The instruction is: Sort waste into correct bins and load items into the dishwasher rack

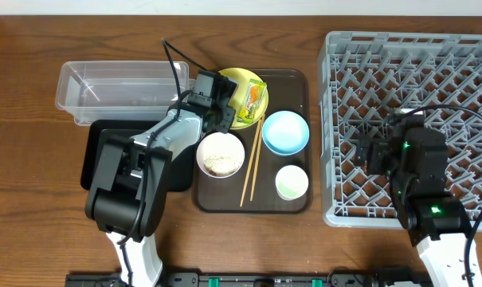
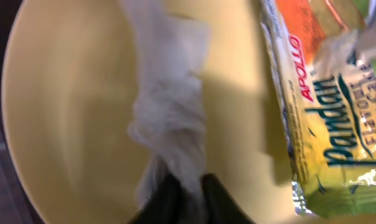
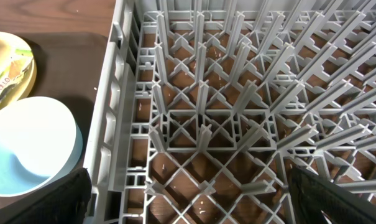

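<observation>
The robot's left gripper needs to release the crumpled white tissue, now down on the yellow plate, inside the clear tub (image 1: 156,89), toward the tub's end near the yellow plate.
My left gripper (image 1: 221,112) (image 2: 186,193) is down on the round yellow plate (image 1: 239,80) (image 2: 69,112), shut on a crumpled white tissue (image 2: 169,118). The green-yellow-orange snack wrapper (image 1: 253,99) (image 2: 327,124) lies on the plate just right of it. A white bowl (image 1: 221,154) holds rice grains. The light blue bowl (image 1: 285,131) (image 3: 26,149), small white cup (image 1: 291,182) and chopsticks (image 1: 251,163) sit on the brown serving tray (image 1: 304,88). My right gripper (image 1: 368,151) (image 3: 188,193) hangs open and empty over the dishwasher rack (image 1: 416,56) (image 3: 237,93).
The clear tub (image 1: 117,86) stands at the back left. The black tray (image 1: 93,151) lies in front of it, partly under my left arm. The rack's left wall runs close beside the serving tray.
</observation>
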Controlling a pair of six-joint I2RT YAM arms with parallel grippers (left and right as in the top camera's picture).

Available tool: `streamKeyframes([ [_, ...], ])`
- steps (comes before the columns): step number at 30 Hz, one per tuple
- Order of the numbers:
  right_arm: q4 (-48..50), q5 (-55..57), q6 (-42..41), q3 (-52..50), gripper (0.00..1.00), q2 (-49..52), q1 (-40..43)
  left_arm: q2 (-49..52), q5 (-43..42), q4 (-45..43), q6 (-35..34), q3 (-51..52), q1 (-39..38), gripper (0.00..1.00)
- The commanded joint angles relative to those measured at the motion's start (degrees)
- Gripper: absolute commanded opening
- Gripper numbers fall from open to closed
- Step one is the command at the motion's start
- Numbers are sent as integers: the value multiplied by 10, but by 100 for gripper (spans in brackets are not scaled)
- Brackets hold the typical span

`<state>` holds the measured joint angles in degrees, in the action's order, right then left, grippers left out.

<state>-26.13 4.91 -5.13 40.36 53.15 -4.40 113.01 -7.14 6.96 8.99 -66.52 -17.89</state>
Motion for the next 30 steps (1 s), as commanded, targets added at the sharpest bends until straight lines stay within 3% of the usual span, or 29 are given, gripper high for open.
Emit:
streamKeyframes([
  [1,0,0,9,11,99,0,-5,-21,3,-5,4,-2,1,6],
  [7,0,0,9,11,99,0,-5,-74,3,-4,-4,-2,2,6],
  [10,0,0,9,11,99,0,-5,-110,4,-3,-41,-2,7,6],
  [15,0,0,9,11,99,0,-5,-159,63,2,-184,-2,39,6],
  [21,-1,0,9,11,99,0,-5,-184,68,4,-334,-1,97,6],
  [25,0,0,9,11,99,0,-5,-175,105,49,-446,-1,127,6],
  [28,0,0,9,11,99,0,-5,-160,123,69,-462,-1,137,7],
  [30,0,0,9,11,99,0,-5,-152,123,68,-462,-1,140,14],
])
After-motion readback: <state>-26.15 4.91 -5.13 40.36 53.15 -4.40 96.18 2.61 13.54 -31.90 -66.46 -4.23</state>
